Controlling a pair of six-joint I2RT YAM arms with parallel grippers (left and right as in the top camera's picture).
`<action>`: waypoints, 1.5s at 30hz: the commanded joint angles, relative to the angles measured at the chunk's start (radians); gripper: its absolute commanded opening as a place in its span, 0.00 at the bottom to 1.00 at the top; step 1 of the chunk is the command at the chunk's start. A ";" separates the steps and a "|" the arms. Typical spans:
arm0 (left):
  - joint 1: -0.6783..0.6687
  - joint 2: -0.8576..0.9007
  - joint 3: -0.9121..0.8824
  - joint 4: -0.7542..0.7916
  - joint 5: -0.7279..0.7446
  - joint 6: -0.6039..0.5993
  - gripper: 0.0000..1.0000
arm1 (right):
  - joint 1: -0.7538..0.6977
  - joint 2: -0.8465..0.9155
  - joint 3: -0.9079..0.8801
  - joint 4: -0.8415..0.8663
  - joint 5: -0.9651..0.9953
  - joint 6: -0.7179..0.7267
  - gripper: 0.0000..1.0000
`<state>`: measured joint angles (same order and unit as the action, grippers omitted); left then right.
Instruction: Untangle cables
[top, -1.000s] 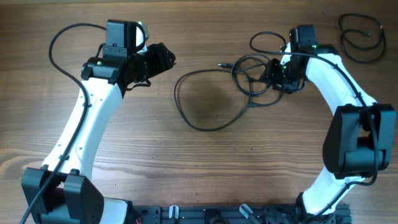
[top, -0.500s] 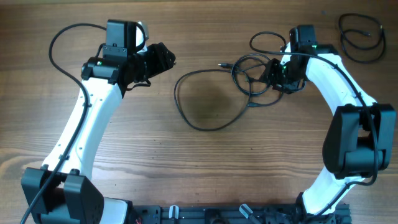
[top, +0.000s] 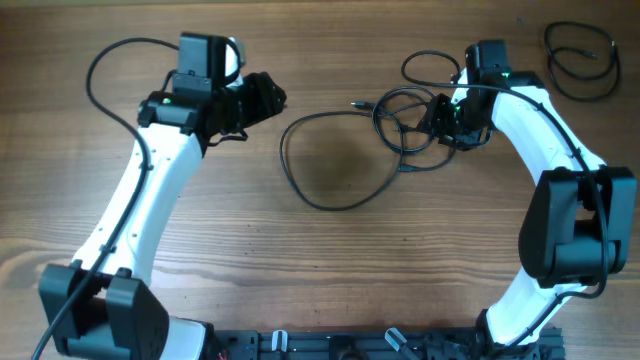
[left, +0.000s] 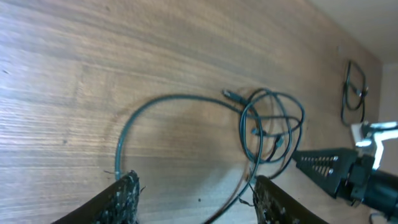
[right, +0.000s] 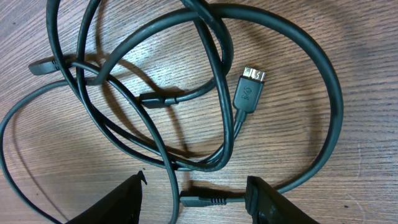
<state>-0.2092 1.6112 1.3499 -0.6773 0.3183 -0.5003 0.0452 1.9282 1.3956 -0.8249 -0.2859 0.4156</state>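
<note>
I should close my left gripper on the black cable at the big loop's outer bend (top: 282, 152) (left: 119, 151), the part farthest from the knot.
The cables (top: 400, 125) lie as a knot of thin black loops right of centre, with one big loop (top: 320, 165) trailing left. My right gripper (top: 436, 116) hovers over the knot's right side. In the right wrist view my right gripper (right: 194, 198) is open, and a strand (right: 163, 163) and a small plug (right: 208, 200) lie on the wood between its fingers, unclamped. A silver-tipped plug (right: 249, 93) rests inside the loops. My left gripper (top: 268, 98) stands left of the big loop. In the left wrist view my left gripper (left: 196, 196) is open with the loop's strand (left: 239, 193) near its right finger.
A separate coiled black cable (top: 582, 60) lies at the far right corner of the wooden table (top: 330, 250). A thin wire loop (top: 425, 68) sits behind the right wrist. The left arm's own wire (top: 105, 70) arcs at the far left.
The left arm has shifted slightly to the right, toward the big loop. The right arm and the cables have not moved.
</note>
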 joint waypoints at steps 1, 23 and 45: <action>-0.050 0.056 0.010 -0.008 -0.006 -0.007 0.60 | 0.004 0.013 -0.010 0.002 0.021 0.005 0.55; -0.089 0.151 0.010 -0.039 -0.006 -0.010 0.61 | 0.004 0.013 -0.010 0.002 0.020 0.003 0.56; -0.241 0.252 0.010 0.068 0.014 0.009 0.56 | 0.004 0.013 -0.010 0.022 0.028 0.003 0.55</action>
<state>-0.4004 1.8469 1.3495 -0.6506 0.3191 -0.5068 0.0452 1.9282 1.3956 -0.8097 -0.2821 0.4156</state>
